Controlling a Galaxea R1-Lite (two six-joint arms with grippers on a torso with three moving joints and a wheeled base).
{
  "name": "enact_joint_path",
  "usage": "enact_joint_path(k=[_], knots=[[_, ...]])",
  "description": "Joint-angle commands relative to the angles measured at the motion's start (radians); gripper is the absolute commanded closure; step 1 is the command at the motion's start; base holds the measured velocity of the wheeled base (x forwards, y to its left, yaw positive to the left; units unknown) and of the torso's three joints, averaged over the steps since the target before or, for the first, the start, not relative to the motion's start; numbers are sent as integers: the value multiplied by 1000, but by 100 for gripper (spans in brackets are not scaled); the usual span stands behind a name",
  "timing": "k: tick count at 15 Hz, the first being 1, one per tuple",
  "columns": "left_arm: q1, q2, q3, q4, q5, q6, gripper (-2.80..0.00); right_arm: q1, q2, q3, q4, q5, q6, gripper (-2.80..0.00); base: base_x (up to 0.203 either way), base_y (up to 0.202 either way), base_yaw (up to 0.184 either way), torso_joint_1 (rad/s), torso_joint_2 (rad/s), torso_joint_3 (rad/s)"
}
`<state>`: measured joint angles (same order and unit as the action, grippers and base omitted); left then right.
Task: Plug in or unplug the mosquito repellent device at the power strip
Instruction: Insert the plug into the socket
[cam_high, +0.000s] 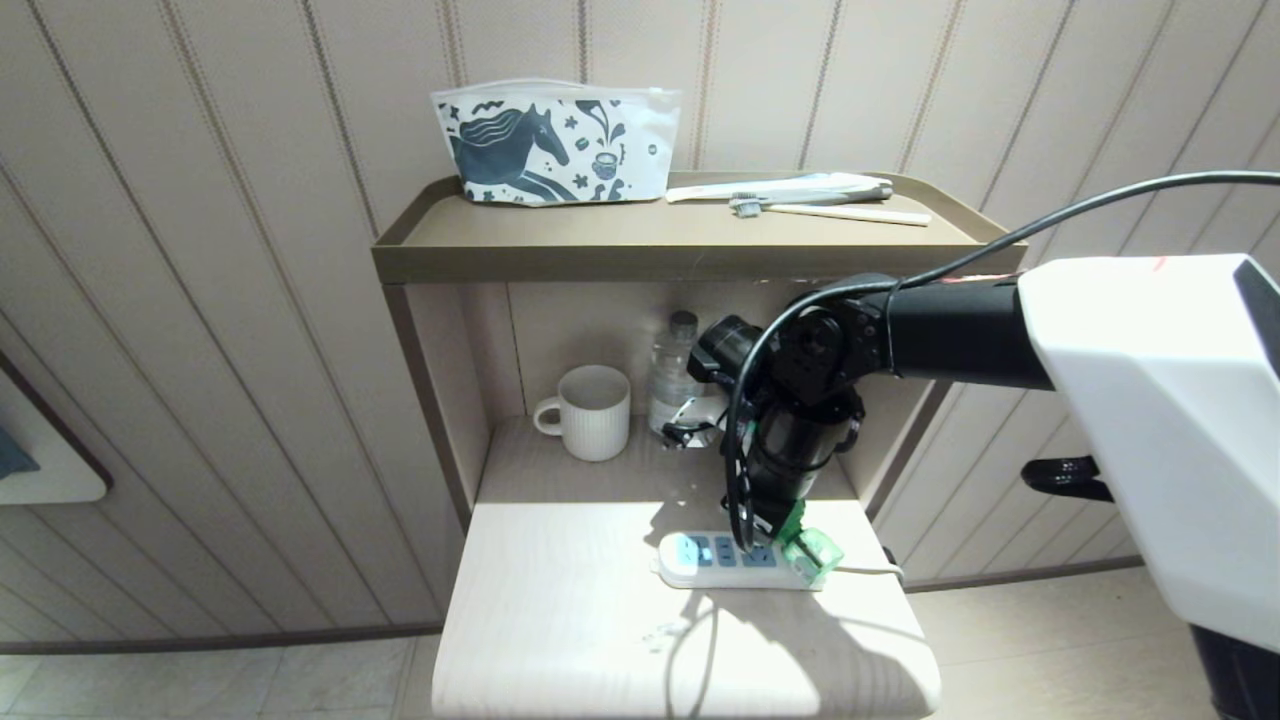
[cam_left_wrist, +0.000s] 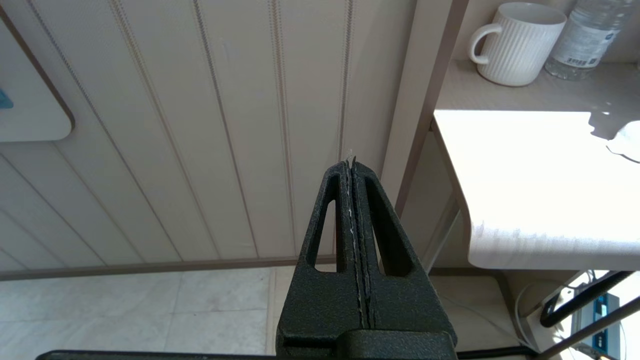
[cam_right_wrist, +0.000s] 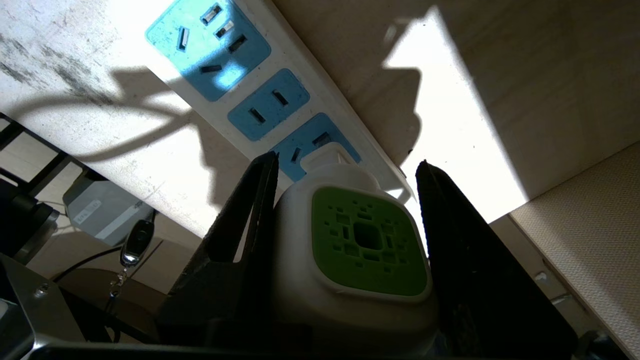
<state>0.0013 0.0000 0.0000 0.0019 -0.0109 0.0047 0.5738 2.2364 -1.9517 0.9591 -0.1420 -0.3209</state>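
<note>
The mosquito repellent device will stay seated on the cord end of the white power strip (cam_high: 803, 553) (cam_right_wrist: 354, 195) when my right gripper lets go of it.
The white power strip (cam_high: 700, 572) (cam_right_wrist: 240, 65) lies across the sunlit lower table top, its three light-blue socket faces upward. My right gripper (cam_high: 790, 530) (cam_right_wrist: 347, 161) reaches down over the strip's right end and is shut on the mosquito repellent device (cam_high: 812, 552) (cam_right_wrist: 367, 240), one black finger on each side of its white-and-green head. The device's plug end sits against the rightmost socket face; how deep the pins sit is hidden. The other two sockets are bare. My left gripper (cam_left_wrist: 351, 162) hangs shut and empty, low beside the table's left side.
A ribbed white mug (cam_high: 594, 412) and a clear water bottle (cam_high: 675, 385) stand at the back of the alcove behind the strip. The upper shelf (cam_high: 640, 262) carries a horse-print pouch (cam_high: 556, 142) and a toothbrush (cam_high: 830, 208). The strip's cord (cam_high: 872, 570) runs off right.
</note>
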Motion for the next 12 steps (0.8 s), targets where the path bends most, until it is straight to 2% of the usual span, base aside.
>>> enact_joint_path(k=[1, 12], knots=[[0, 2, 0, 0, 0, 0, 0, 1, 6, 0, 4, -1, -3, 0, 0, 0, 0, 0, 0, 0], [0, 2, 0, 0, 0, 0, 0, -14, 63, 0, -30, 2, -6, 0, 0, 0, 0, 0, 0, 0]])
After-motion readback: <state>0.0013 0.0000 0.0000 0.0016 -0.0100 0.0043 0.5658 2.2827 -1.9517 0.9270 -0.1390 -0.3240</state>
